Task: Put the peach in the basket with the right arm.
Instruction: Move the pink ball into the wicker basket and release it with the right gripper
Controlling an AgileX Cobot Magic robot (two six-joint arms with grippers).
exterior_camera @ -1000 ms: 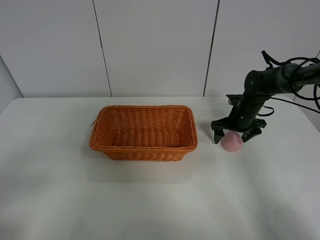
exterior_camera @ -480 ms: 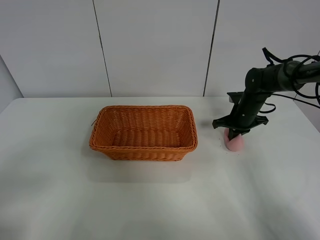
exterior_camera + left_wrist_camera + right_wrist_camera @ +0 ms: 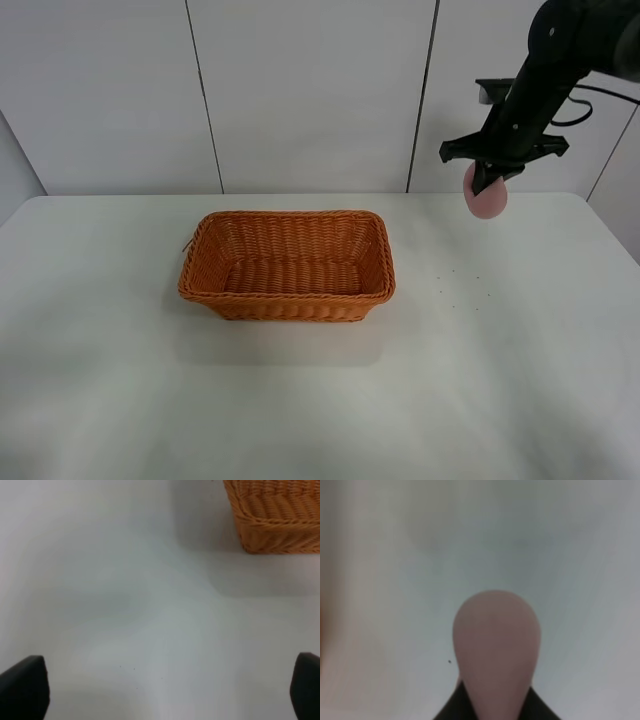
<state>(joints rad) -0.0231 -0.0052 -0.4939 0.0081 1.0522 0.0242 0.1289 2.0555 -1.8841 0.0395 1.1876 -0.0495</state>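
Note:
I need to use my right gripper to set the peach down and let go of it around the middle of the wicker basket's bottom (image 3: 290,267).
The pale pink peach (image 3: 488,198) hangs high above the table at the right, with my right gripper (image 3: 486,180) shut on it. In the right wrist view the peach (image 3: 496,650) fills the lower middle, its rounded end pointing away from the black fingers (image 3: 451,710) that grip it. The orange-brown wicker basket (image 3: 288,264) stands on the white table, well to the left of and below the peach, with nothing inside. A corner of the basket (image 3: 275,515) shows in the left wrist view. My left gripper (image 3: 160,690) is open, its fingertips (image 3: 22,687) wide apart over bare table.
The white table (image 3: 320,400) carries only the basket. A few dark specks (image 3: 460,285) lie on the table right of the basket. A panelled white wall (image 3: 310,90) stands behind the table.
My right gripper shut on the peach on the table, then lifted it straight up, well above the table. The basket and the left arm have not moved.

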